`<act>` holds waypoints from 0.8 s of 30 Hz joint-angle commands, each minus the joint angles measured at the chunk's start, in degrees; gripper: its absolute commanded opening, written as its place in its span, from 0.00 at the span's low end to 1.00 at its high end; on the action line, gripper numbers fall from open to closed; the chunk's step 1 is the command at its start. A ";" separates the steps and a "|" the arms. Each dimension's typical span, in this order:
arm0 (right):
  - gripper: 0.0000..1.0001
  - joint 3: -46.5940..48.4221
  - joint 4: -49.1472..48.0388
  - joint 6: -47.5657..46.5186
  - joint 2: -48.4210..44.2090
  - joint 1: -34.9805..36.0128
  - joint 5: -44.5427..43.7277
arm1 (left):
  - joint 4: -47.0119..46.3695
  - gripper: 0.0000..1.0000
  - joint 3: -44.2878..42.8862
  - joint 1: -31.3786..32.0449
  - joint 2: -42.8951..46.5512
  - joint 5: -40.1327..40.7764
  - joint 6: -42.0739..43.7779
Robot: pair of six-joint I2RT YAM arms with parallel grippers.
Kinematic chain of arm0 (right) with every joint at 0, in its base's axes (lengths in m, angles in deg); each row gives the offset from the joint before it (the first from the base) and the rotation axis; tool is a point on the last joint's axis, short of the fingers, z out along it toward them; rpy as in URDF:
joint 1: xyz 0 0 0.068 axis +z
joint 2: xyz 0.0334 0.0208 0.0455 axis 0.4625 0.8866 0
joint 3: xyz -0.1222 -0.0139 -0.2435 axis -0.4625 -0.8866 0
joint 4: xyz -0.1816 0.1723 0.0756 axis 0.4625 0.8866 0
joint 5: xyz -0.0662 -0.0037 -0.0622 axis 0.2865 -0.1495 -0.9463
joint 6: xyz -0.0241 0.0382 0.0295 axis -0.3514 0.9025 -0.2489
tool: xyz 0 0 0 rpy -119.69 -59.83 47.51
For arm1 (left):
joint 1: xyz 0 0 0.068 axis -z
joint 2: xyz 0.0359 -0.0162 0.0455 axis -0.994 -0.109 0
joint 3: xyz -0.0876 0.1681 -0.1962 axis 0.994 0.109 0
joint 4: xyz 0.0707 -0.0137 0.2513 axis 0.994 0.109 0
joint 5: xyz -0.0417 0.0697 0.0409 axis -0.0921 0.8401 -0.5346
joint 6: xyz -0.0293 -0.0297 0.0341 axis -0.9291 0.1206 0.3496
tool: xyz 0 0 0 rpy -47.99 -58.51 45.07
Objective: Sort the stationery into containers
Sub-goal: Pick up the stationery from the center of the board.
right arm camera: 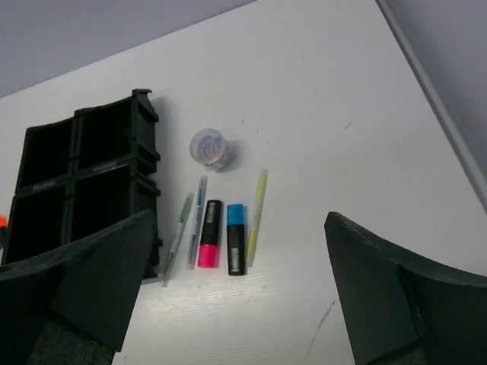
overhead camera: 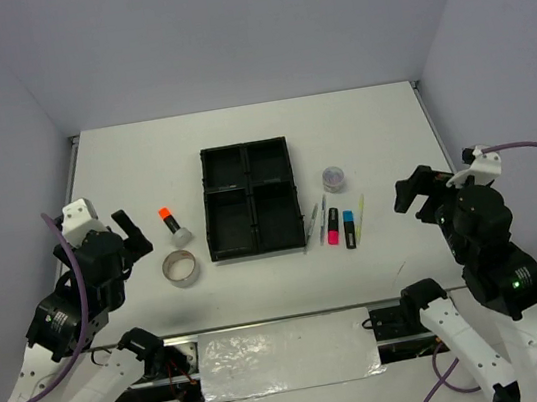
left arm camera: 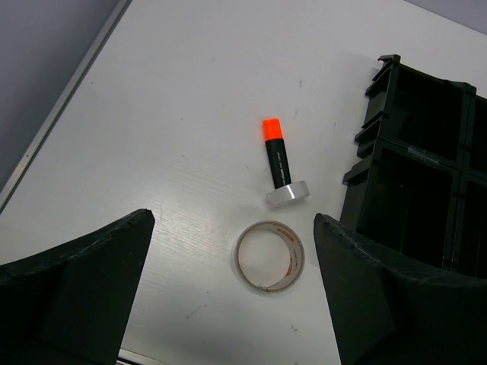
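Note:
The side of the grey tape ring (overhead camera: 168, 278) (left arm camera: 242, 277) that faces away from the black tray is the part my left gripper needs to close on.
The black four-compartment tray (overhead camera: 207, 210) stands mid-table, and all its compartments look empty. To its left lie an orange-capped stick (overhead camera: 166, 218), a grey-white cylinder (overhead camera: 182, 236) and a grey tape ring (overhead camera: 180, 268). On its right are a round clear tub (overhead camera: 334, 179), two silver pens (overhead camera: 318, 219), a pink highlighter (overhead camera: 333, 227), a blue highlighter (overhead camera: 348, 227) and a thin yellow pen (overhead camera: 359, 214). My left gripper (left arm camera: 232, 220) hovers open above the tape ring (left arm camera: 269, 256). To the right of the highlighters (right arm camera: 208, 233), my right gripper (right arm camera: 239, 220) is open and holds nothing.
Grey walls enclose the white table on the left, right and back. The table's metal edge (left arm camera: 61, 99) runs along the far left. A foil-covered strip (overhead camera: 286, 352) lies between the two arm bases at the near edge.

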 commanded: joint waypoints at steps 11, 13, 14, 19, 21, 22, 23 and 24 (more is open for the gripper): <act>1.00 -5.70 -21.53 2.25 16.72 0.50 9.56 | -1.48 0.99 0.12 0.13 -2.14 -0.21 0.38; 1.00 -2.18 -19.87 1.81 30.25 0.41 8.16 | -2.71 0.99 0.73 0.13 -2.23 -1.09 1.08; 1.00 -0.51 -19.77 1.11 34.21 0.50 7.19 | -2.89 0.99 0.82 0.21 -2.49 -1.36 1.35; 1.00 7.32 -23.19 -1.70 55.23 0.94 8.23 | -3.15 0.99 0.73 0.13 -5.57 -3.02 2.14; 1.00 10.14 -23.37 -2.32 61.48 1.12 8.93 | -3.59 0.99 0.82 0.04 -6.88 -3.82 2.93; 1.00 10.84 -23.81 -2.50 63.23 1.20 9.03 | -3.68 0.99 0.73 0.04 -7.32 -4.25 3.11; 1.00 11.80 -24.07 -2.76 65.95 1.12 9.29 | -3.77 0.99 0.82 -0.05 -8.02 -4.43 3.28; 1.00 12.07 -24.25 -2.94 67.02 1.12 9.72 | -3.77 0.99 0.73 -0.05 -8.29 -4.61 3.46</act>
